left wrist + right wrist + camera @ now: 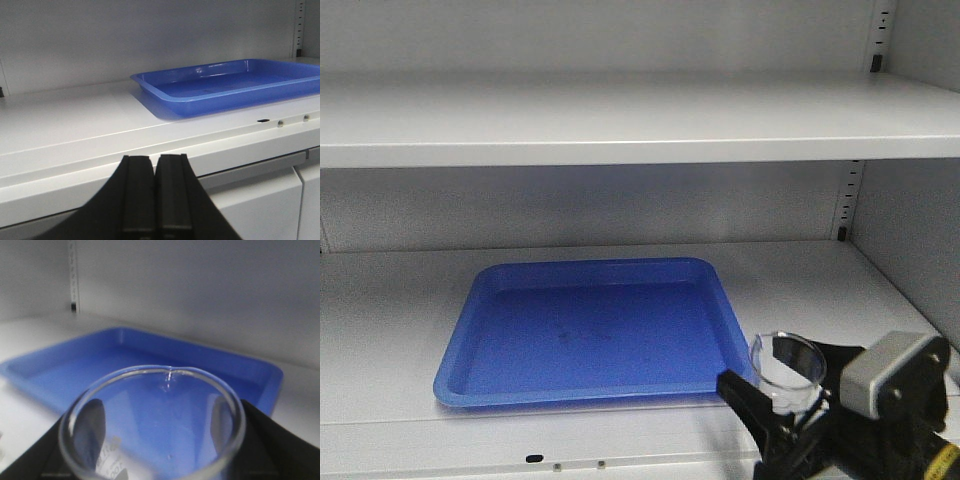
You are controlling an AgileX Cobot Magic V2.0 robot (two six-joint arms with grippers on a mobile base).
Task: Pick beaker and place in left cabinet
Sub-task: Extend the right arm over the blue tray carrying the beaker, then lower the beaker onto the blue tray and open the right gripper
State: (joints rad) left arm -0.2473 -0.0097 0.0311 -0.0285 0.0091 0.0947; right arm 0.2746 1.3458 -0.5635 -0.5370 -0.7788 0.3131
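The robot's right gripper will put the clear glass beaker down halfway back in the blue tray (670,336), toward the pin strips.
The clear glass beaker (787,368) with a flared rim is held in my right gripper (790,405), at the front right of the cabinet's lower shelf (390,300), just right of the blue tray (585,330). In the right wrist view the beaker's rim (152,420) fills the foreground, with black fingers (272,440) pressed against both sides of its wall. My left gripper (154,160) is shut and empty, in front of and below the shelf's front edge (100,145). The cabinet is pale grey-white, with an upper shelf (620,125).
The blue tray also shows in the left wrist view (235,85) and the right wrist view (125,360). Perforated pin strips run up the right inner wall (848,200). A closed lower cabinet front (260,205) lies below the shelf.
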